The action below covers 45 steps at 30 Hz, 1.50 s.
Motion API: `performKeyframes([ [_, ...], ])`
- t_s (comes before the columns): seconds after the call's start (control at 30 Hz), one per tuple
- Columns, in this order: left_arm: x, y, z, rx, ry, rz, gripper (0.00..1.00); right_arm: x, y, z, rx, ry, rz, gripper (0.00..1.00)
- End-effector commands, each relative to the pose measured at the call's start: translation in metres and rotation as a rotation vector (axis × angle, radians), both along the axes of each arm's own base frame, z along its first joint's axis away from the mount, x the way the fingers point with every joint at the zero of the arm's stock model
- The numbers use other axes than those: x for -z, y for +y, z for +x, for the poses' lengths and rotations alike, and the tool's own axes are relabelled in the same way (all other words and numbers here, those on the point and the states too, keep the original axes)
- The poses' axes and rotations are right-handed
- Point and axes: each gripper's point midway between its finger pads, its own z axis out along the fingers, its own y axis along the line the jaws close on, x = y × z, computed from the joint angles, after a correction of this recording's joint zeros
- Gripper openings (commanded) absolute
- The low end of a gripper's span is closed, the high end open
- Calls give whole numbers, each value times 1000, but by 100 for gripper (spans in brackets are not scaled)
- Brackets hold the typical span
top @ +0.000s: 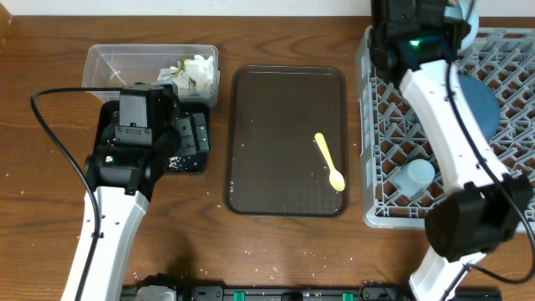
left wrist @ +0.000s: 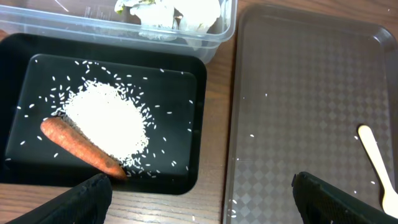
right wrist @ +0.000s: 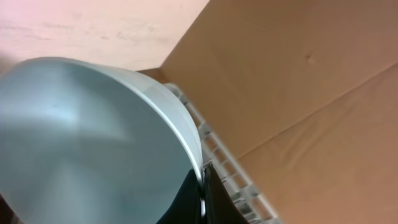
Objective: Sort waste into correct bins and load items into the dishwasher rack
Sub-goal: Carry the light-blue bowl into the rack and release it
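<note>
My right gripper will set the light-blue bowl down in the grey rack's far corner (top: 389, 80), the one that is nearest the brown serving tray.
The black tray (left wrist: 180, 93) holds a pile of white rice (left wrist: 106, 118) and the orange-brown food piece (left wrist: 81, 148). My left gripper (left wrist: 199, 208) is open and empty, high above the black tray. The clear tub (top: 109, 63) behind it holds crumpled paper scraps (top: 191, 71). The yellow spoon (top: 328, 159) lies on the brown serving tray (top: 284, 100). The grey rack (top: 384, 167) holds the dark blue plate (top: 483, 104) and the light blue cup (top: 414, 178). My right gripper (right wrist: 202, 186) is shut on the rim of the light-blue bowl (right wrist: 81, 137) over the rack's far edge. The pink cup is out of view.
A white wall (right wrist: 311, 81) stands behind the rack's far rim (right wrist: 230, 168). Rice grains are scattered on the wooden table (top: 267, 251) near the front. The right arm stretches across the rack over its middle.
</note>
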Motion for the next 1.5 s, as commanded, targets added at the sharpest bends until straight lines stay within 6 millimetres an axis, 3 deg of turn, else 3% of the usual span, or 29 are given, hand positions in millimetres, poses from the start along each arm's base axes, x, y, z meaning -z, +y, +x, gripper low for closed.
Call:
performKeyframes([
  [0.0,-9,3,4,-10,-23,9,95,4,10,2,10,205,-197,1],
  [0.23,-9,3,4,-10,-23,9,96,43,34,22,-58,318,-230,1],
  [0.47,-9,3,4,-10,-23,9,95,76,40,42,-89,426,-280,1],
  [0.83,-9,3,4,-10,-23,9,96,95,40,51,-125,472,-268,1],
  [1.2,-9,3,4,-10,-23,9,95,113,18,53,-84,510,-264,1],
  [1.47,-9,3,4,-10,-23,9,96,128,27,59,-141,529,-233,1],
])
